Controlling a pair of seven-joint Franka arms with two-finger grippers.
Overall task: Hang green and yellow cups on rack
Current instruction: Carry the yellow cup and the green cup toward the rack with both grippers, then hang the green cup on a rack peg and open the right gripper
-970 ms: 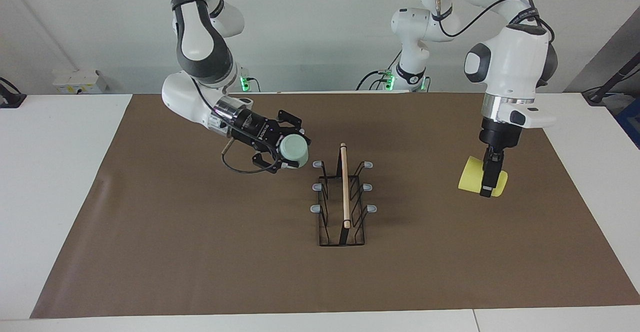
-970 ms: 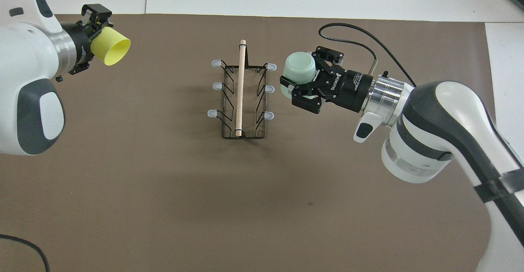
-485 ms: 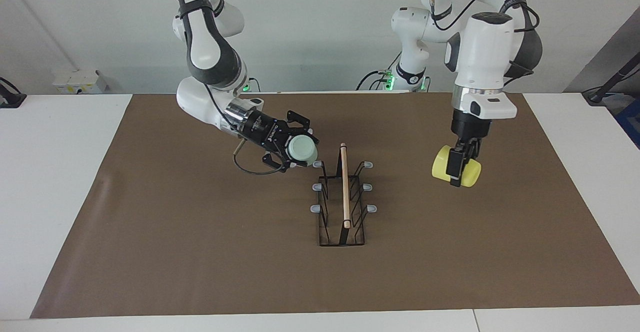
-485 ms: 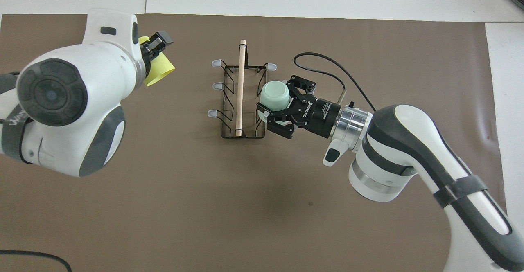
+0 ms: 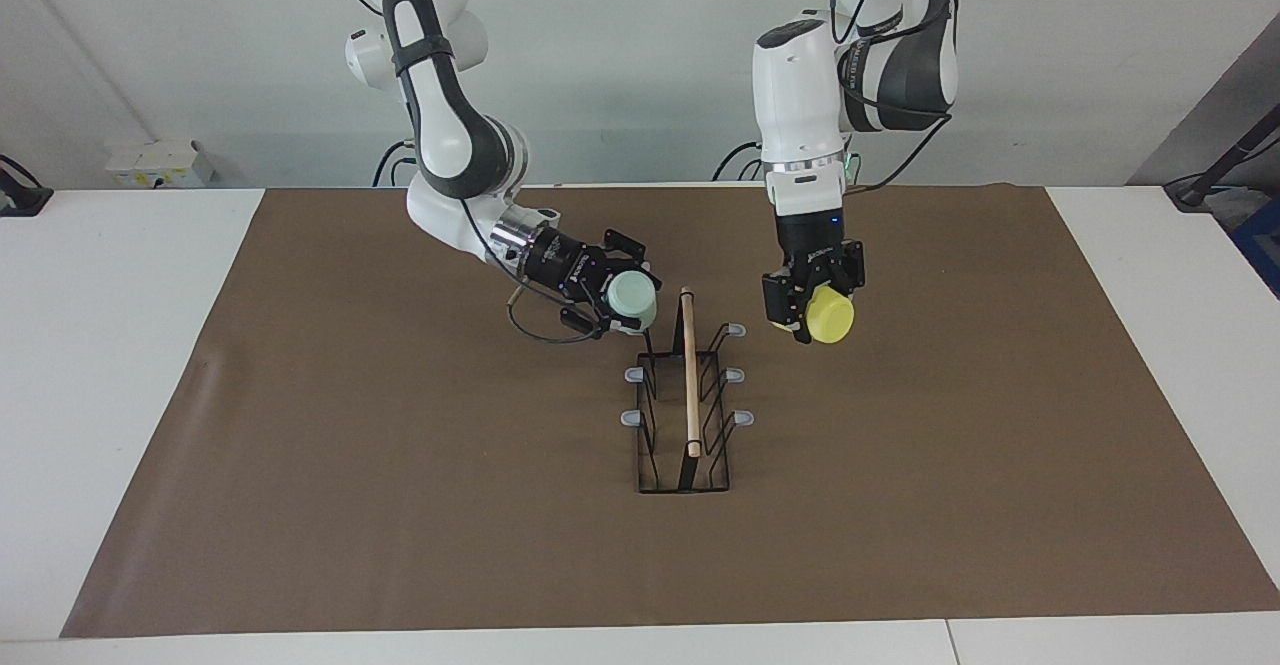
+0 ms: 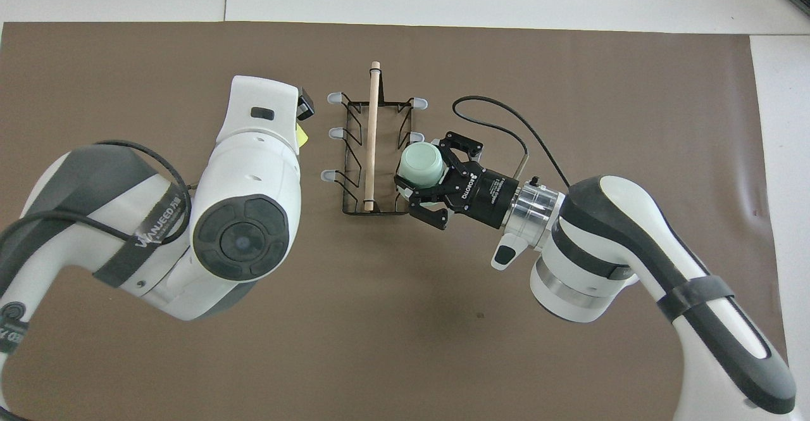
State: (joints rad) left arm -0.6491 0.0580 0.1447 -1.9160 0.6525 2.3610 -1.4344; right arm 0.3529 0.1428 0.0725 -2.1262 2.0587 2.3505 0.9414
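Observation:
Next, I release the yellow cup from my left gripper on the rack's peg (image 6: 320,175) nearest the robots, on the other side of the wooden rod from the green cup.
The black wire rack (image 5: 685,415) with a wooden rod handle stands mid-mat; it also shows in the overhead view (image 6: 373,149). My right gripper (image 5: 625,303) is shut on the pale green cup (image 5: 632,295), bottom outward, over the rack's prong row at the right arm's end, covering the prong nearest the robots; whether cup and prong touch I cannot tell. The green cup (image 6: 419,163) is plain from overhead. My left gripper (image 5: 812,310) is shut on the yellow cup (image 5: 830,316), held in the air beside the rack's other prong row. Overhead, the left arm hides all but a sliver of the yellow cup (image 6: 303,136).
A brown mat (image 5: 400,495) covers the white table (image 5: 120,345). A black cable (image 6: 500,107) loops from the right wrist. Both arms reach in close on either side of the rack.
The left arm has swung the yellow cup from the left arm's end of the mat to beside the rack. The right gripper has carried the green cup onto the rack's nearest prong position.

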